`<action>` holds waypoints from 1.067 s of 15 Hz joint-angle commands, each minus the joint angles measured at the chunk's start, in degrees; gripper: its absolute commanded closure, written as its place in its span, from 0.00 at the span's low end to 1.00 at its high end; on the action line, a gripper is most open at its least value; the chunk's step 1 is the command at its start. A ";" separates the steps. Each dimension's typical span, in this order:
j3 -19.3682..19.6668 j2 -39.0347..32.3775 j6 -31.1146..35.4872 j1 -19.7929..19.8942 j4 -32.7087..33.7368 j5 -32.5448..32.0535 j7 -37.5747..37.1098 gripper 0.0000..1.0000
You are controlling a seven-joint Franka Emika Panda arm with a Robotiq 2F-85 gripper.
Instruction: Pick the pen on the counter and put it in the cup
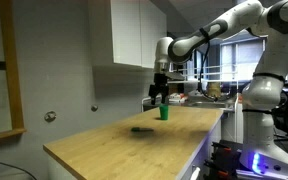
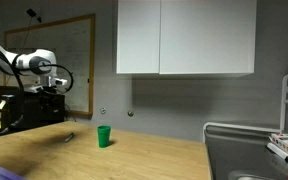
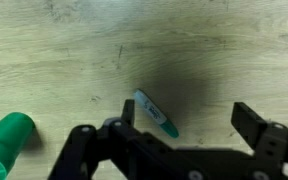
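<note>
The pen's body (image 1: pixel 138 129) (image 3: pixel 163 121) beside its teal end is the next spot my gripper should go down to and close on, so that the pale end is left sticking out.
The pen (image 3: pixel 156 113) lies flat on the wooden counter (image 3: pixel 214 50). In the wrist view it is a thin stick with a pale barrel and a teal tip, just inside my left finger. It looks dark in both exterior views (image 1: pixel 141 129) (image 2: pixel 68 138). The green cup (image 1: pixel 165 112) stands upright on the counter, a short way from the pen; it also shows in an exterior view (image 2: pixel 104 136) and at the wrist view's lower left (image 3: pixel 6 143). My gripper (image 3: pixel 189 118) is open and empty, hovering above the counter over the pen (image 1: pixel 161 90) (image 2: pixel 54 85).
White wall cabinets (image 2: pixel 184 38) hang above the counter's back. A sink area with a wire rack (image 2: pixel 254 140) lies at one end of the counter. Cluttered items (image 1: pixel 199 92) stand at the counter's far end. The counter's front edge (image 1: pixel 124 165) drops to a white base.
</note>
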State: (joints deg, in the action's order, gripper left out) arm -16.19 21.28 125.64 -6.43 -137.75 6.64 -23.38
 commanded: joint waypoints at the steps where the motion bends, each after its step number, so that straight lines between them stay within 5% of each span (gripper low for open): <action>1: 0.66 -0.07 -0.11 -0.69 0.08 -0.32 -0.23 0.00; 16: 1.10 -1.01 -0.24 -0.35 0.83 -0.66 0.37 0.00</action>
State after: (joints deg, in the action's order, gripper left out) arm -16.12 21.28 125.64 -6.45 -137.75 6.54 -23.38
